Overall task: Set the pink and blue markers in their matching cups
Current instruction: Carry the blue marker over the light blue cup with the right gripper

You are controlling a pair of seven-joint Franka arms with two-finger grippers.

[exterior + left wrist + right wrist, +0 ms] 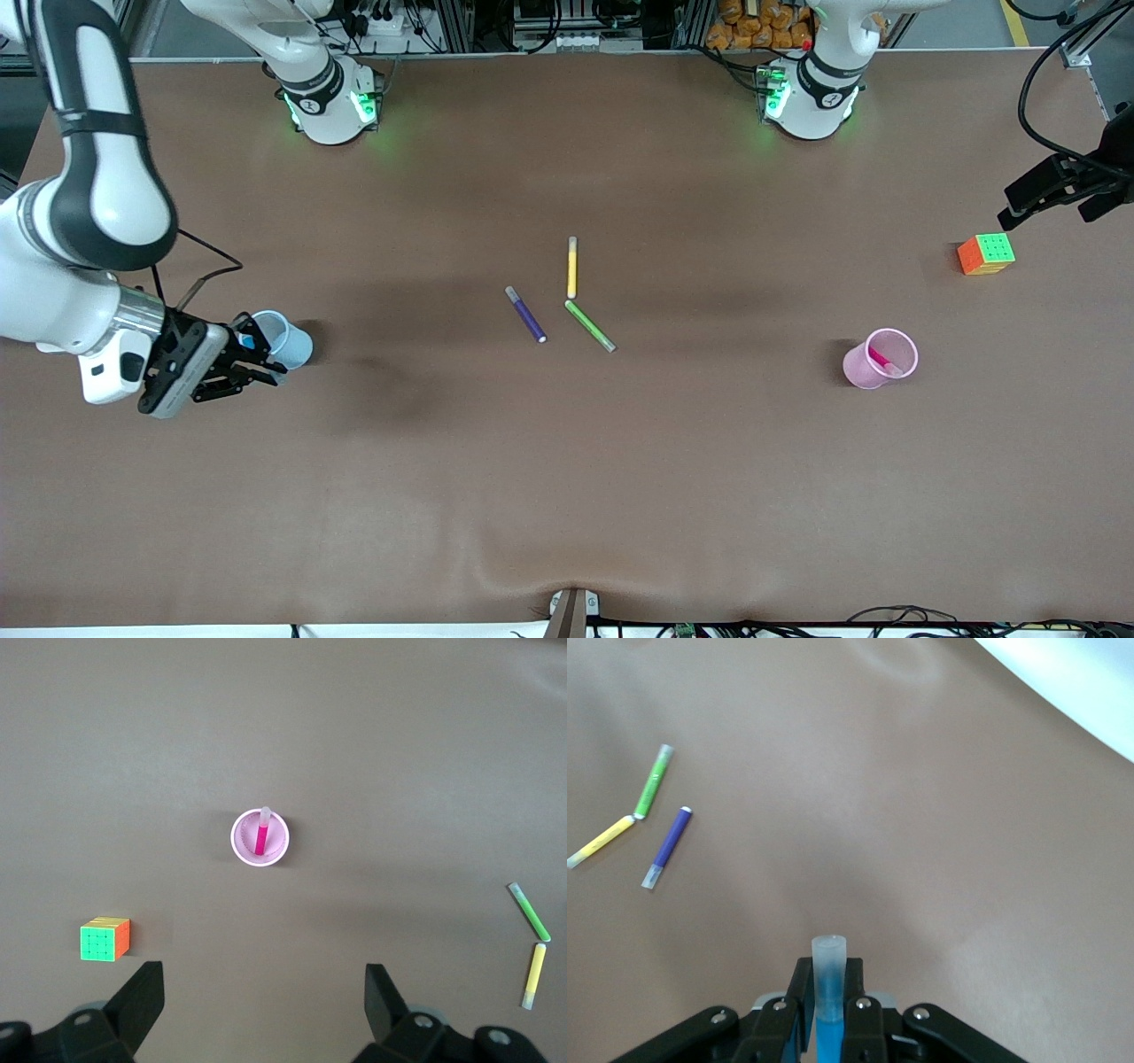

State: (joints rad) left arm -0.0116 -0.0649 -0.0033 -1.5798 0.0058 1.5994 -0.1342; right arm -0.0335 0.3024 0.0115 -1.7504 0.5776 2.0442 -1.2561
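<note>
I will let go of the blue marker, now held up too high and off to the side, once my right gripper is lower and at the light blue cup's opening (273,341), so that the marker drops within the cup's round side.
My right gripper (254,351) is shut on the blue marker (247,341) and holds it up in the air, right beside the rim of the light blue cup (288,340) at the right arm's end of the table. In the right wrist view the blue marker (829,967) stands between the shut fingers of my right gripper (828,985), greyish tip outward; the cup is out of that view. The pink marker (881,359) stands inside the light pink cup (861,367). My left gripper (266,981) is open and empty, high above the table, with the pink cup (241,848) and the pink marker (260,838) below it.
A dark purple marker (526,315), a yellow marker (572,268) and a green marker (589,325) lie together mid-table. A colourful cube (985,253) sits near the left arm's end of the table, farther from the front camera than the pink cup. The left hand (1054,188) hangs dark above it.
</note>
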